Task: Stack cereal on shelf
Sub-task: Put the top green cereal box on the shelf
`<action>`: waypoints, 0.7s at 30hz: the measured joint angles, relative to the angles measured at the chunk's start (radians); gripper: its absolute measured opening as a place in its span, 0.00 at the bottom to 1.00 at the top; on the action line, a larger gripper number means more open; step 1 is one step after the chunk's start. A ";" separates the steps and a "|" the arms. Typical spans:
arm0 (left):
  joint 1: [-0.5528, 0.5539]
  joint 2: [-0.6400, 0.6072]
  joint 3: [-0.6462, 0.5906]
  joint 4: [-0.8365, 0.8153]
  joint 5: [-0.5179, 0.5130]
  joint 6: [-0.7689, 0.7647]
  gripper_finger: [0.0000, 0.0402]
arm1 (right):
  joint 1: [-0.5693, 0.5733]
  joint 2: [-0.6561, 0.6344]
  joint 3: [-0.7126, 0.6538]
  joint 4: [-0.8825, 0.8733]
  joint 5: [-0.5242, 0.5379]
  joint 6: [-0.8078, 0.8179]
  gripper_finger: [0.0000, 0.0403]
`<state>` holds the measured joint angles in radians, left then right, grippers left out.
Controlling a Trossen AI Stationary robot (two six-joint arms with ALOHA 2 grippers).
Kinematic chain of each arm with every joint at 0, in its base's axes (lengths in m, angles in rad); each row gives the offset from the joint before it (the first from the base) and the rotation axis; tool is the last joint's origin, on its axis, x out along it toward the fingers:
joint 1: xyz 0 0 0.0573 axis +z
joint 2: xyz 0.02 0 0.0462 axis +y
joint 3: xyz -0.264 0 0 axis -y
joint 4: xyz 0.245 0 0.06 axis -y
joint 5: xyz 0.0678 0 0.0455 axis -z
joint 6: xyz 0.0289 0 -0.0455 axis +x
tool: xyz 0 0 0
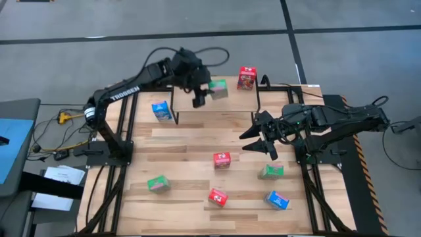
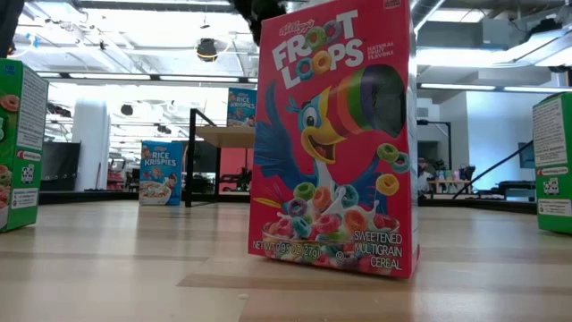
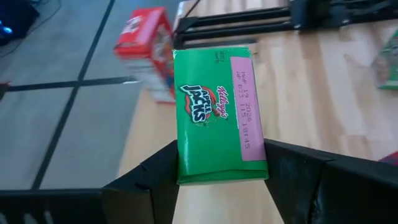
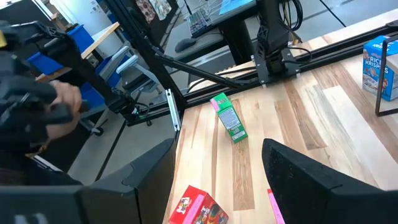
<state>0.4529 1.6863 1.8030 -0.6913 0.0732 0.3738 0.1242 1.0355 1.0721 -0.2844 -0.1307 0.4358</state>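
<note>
The green cereal box goes next to the red cereal box. I need to use my left gripper to stand it at the back of the shelf [image 1: 216, 89].
My left gripper [image 1: 204, 93] is shut on a green Apple Jacks cereal box [image 3: 214, 112], held in the air over the shelf [image 1: 230, 99]. A red cereal box [image 1: 247, 78] stands on the shelf's far right part. A blue box [image 1: 161, 110] stands on the table by the shelf's left leg. In the low view another blue box [image 2: 241, 105] appears to stand on the shelf board [image 2: 223, 134]. My right gripper [image 1: 260, 137] hovers open over the table, right of centre, with nothing between its fingers. My left gripper pinches the green box between its two fingers [image 3: 155, 180], which lie on the two opposite faces [image 3: 186, 168] beside the date-stamped panel, at the end nearest the wrist. The fingers slant down from the table's left. The box is lifted clear, with that panel facing up.
Loose boxes stand or lie on the near half of the table: red [image 1: 222, 159], green [image 1: 271, 171], green [image 1: 158, 184], red [image 1: 218, 197], blue [image 1: 277, 199]. The large Froot Loops box [image 2: 335, 143] fills the low view. The shelf's black legs [image 1: 174, 105] stand at its ends.
</note>
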 joint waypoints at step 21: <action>0.142 0.000 0.008 0.055 0.115 0.121 0.47 | 0.000 0.000 0.000 0.000 0.000 0.000 0.66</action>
<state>0.5949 1.6863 1.8114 -0.6363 0.1886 0.4949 0.1242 1.0355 1.0721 -0.2848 -0.1306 0.4355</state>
